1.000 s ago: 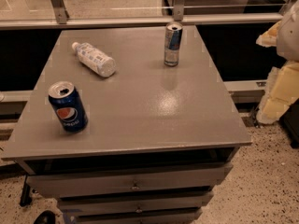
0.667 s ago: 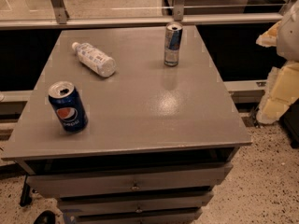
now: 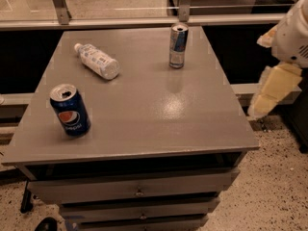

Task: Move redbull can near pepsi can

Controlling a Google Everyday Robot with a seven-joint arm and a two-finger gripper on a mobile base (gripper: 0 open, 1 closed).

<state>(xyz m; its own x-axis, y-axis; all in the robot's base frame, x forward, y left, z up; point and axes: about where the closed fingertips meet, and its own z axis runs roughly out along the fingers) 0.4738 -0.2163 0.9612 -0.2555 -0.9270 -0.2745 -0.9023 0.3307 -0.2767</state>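
The redbull can should go near the pepsi can. So I will close my gripper around the middle of the redbull can (image 3: 178, 48).
The redbull can (image 3: 178, 46), slim and silver-and-blue, stands upright at the far right of the grey table top (image 3: 154, 114). The pepsi can (image 3: 70, 109), wider and dark blue with a round logo, stands upright near the front left corner. The two cans are far apart. My gripper (image 3: 271, 91), on a white arm with pale yellow parts, hangs off the table's right edge, to the right of and nearer than the redbull can. It holds nothing that I can see.
A clear plastic water bottle (image 3: 97, 60) lies on its side at the far left of the table. Drawers (image 3: 134, 192) sit below the front edge. A rail and glass partition (image 3: 125, 20) run behind the table. Speckled floor (image 3: 269, 186) is at the right.
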